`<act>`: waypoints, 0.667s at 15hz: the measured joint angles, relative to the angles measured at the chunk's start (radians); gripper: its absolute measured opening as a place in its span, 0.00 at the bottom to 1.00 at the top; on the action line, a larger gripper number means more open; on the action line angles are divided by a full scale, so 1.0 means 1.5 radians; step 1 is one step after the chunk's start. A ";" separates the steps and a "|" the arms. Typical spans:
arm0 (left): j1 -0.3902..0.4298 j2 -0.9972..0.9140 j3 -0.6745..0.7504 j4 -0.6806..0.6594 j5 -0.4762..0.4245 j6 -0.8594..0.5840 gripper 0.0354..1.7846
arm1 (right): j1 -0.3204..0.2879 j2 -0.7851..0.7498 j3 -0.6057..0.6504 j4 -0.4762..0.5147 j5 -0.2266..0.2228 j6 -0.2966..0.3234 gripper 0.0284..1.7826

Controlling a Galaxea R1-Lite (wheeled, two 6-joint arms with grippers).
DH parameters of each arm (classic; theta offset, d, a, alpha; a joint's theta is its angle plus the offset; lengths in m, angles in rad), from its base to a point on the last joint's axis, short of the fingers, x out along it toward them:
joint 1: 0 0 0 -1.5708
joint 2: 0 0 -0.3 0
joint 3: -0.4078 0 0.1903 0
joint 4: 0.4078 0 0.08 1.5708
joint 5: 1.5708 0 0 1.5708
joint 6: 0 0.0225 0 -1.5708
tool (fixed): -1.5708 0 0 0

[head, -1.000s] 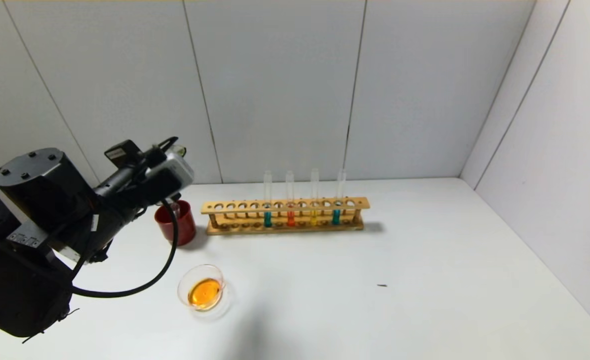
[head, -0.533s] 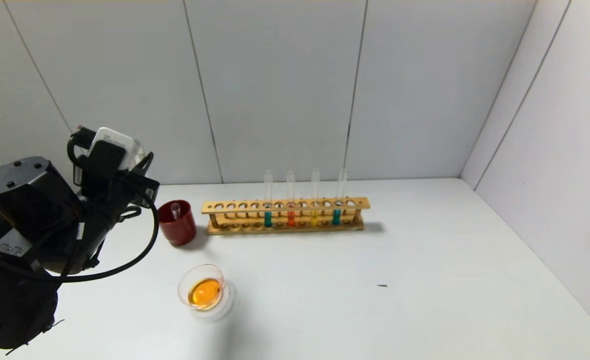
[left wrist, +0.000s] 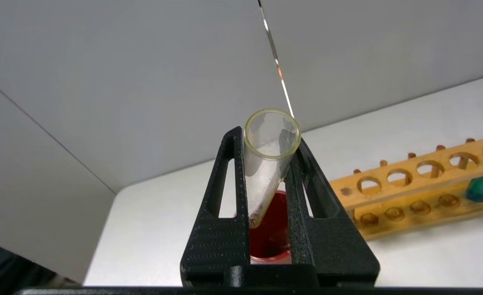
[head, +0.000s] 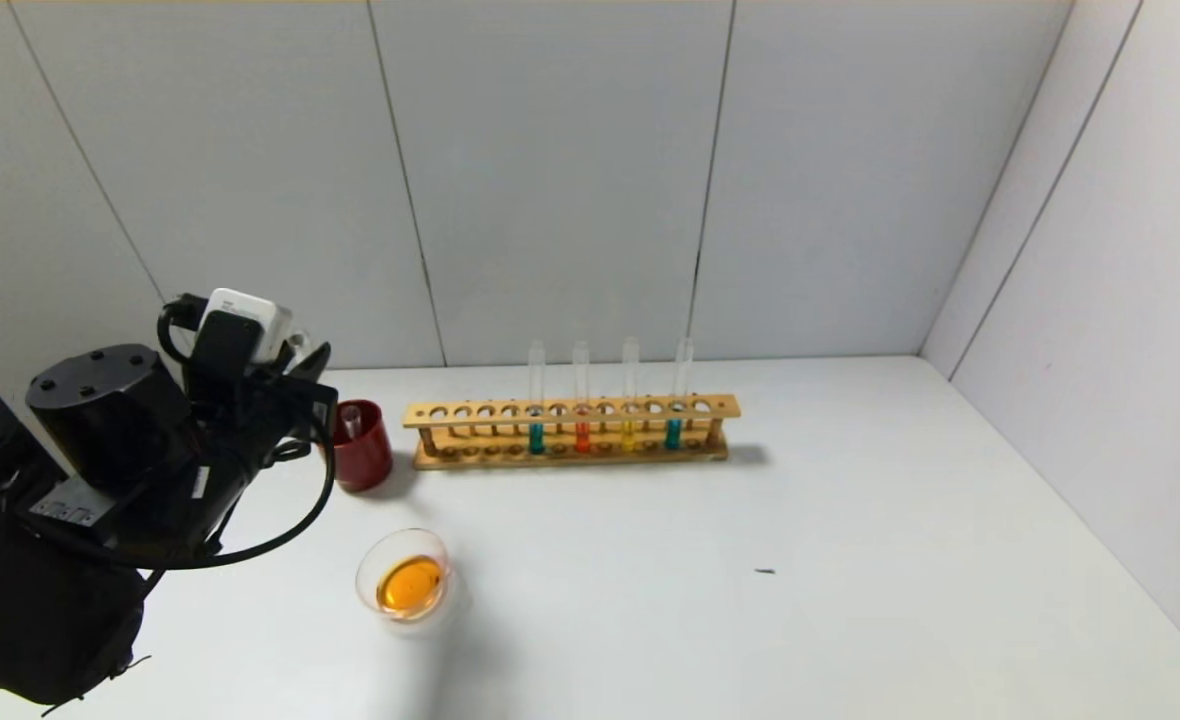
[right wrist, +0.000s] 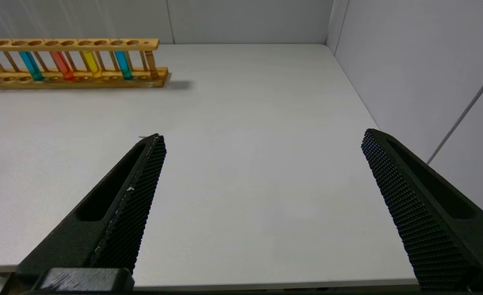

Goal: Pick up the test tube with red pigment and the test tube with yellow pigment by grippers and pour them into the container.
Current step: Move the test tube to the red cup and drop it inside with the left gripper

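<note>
I will open my left gripper to let go of the empty test tube in the dark red cup point(head: 366, 425) point(left wrist: 273, 230), beside the other clear tube.
My left gripper point(head: 312, 372) is shut on an empty clear test tube point(left wrist: 266, 164) and holds it tilted, mouth up, just above the dark red cup point(head: 365, 458). The cup shows between the fingers in the left wrist view point(left wrist: 272, 233). Another clear tube point(head: 352, 423) stands in the cup. The clear glass dish point(head: 432, 546) near the table's front holds orange liquid. In the wooden rack point(head: 570, 412) stand a red-liquid tube point(head: 581, 437), a yellow-liquid tube point(head: 627, 435) and two teal ones. My right gripper point(right wrist: 262, 135) is open and empty over bare table.
The rack point(right wrist: 73, 80) stands to the right of the cup along the back of the white table point(head: 800, 560). Walls close the back and the right side. A small dark speck point(head: 764, 571) lies at mid-right.
My left wrist has turned the empty tube from lying sideways to mouth-up, swung back to the left, then come down and right toward the red cup. The right arm has not moved.
</note>
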 joint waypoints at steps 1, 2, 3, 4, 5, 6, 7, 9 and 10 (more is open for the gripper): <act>-0.001 0.010 0.001 0.000 0.000 -0.011 0.15 | 0.000 0.000 0.000 0.000 0.000 0.000 0.98; -0.001 0.021 0.003 -0.004 0.000 -0.025 0.15 | 0.000 0.000 0.000 0.000 0.000 0.000 0.98; -0.001 0.034 0.004 -0.016 0.001 -0.038 0.15 | 0.000 0.000 0.000 0.000 0.000 0.000 0.98; 0.000 0.048 0.005 -0.033 0.000 -0.049 0.15 | 0.000 0.000 0.000 0.000 0.000 0.000 0.98; -0.001 0.064 0.005 -0.044 0.000 -0.054 0.15 | 0.000 0.000 0.000 0.000 0.000 0.000 0.98; -0.001 0.078 0.006 -0.046 0.000 -0.056 0.15 | 0.000 0.000 0.000 0.000 0.000 0.000 0.98; 0.000 0.092 0.005 -0.046 0.001 -0.061 0.15 | 0.000 0.000 0.000 0.000 0.000 0.000 0.98; 0.002 0.110 0.004 -0.048 0.002 -0.077 0.15 | 0.000 0.000 0.000 0.000 0.000 0.000 0.98; 0.004 0.116 0.003 -0.048 0.002 -0.089 0.15 | 0.000 0.000 0.000 0.000 0.000 0.000 0.98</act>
